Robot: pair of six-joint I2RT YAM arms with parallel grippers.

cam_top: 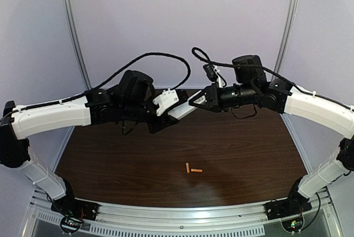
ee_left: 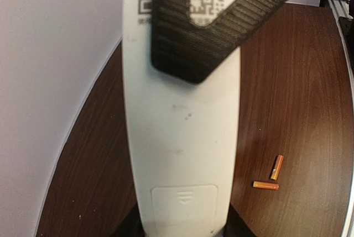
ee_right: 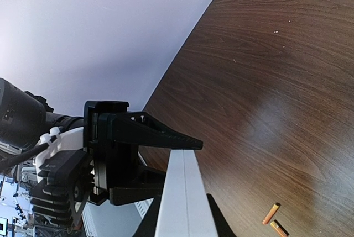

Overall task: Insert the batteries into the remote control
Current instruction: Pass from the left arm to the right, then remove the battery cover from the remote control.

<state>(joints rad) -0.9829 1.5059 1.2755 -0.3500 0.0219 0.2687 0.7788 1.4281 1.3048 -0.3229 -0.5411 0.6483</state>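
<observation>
The left gripper pinches the remote's sides beside its closed battery cover; it should open, turn, grip over the battery cover [ee_left: 185, 210] and pull it off.
The white remote control [cam_top: 180, 108] is held in the air between both arms, above the back of the table. In the left wrist view its back [ee_left: 182, 132] faces the camera, with the battery cover [ee_left: 183, 204] closed. My left gripper [cam_top: 167, 112] is shut on the cover end [ee_left: 182, 227]. My right gripper [cam_top: 194, 102] is shut on the other end, one finger [ee_left: 193, 43] lying across the QR label. The right wrist view shows the remote [ee_right: 182, 198] edge-on between my right gripper's [ee_right: 185, 223] fingers. Two orange batteries [cam_top: 192, 169] lie together on the table; they also show in the left wrist view [ee_left: 272, 175] and the right wrist view [ee_right: 272, 219].
The dark wooden table [cam_top: 249, 154] is bounded by white walls at the back and sides and a metal rail [cam_top: 182, 215] at the near edge. The left gripper body [ee_right: 110, 154] shows beyond the remote in the right wrist view.
</observation>
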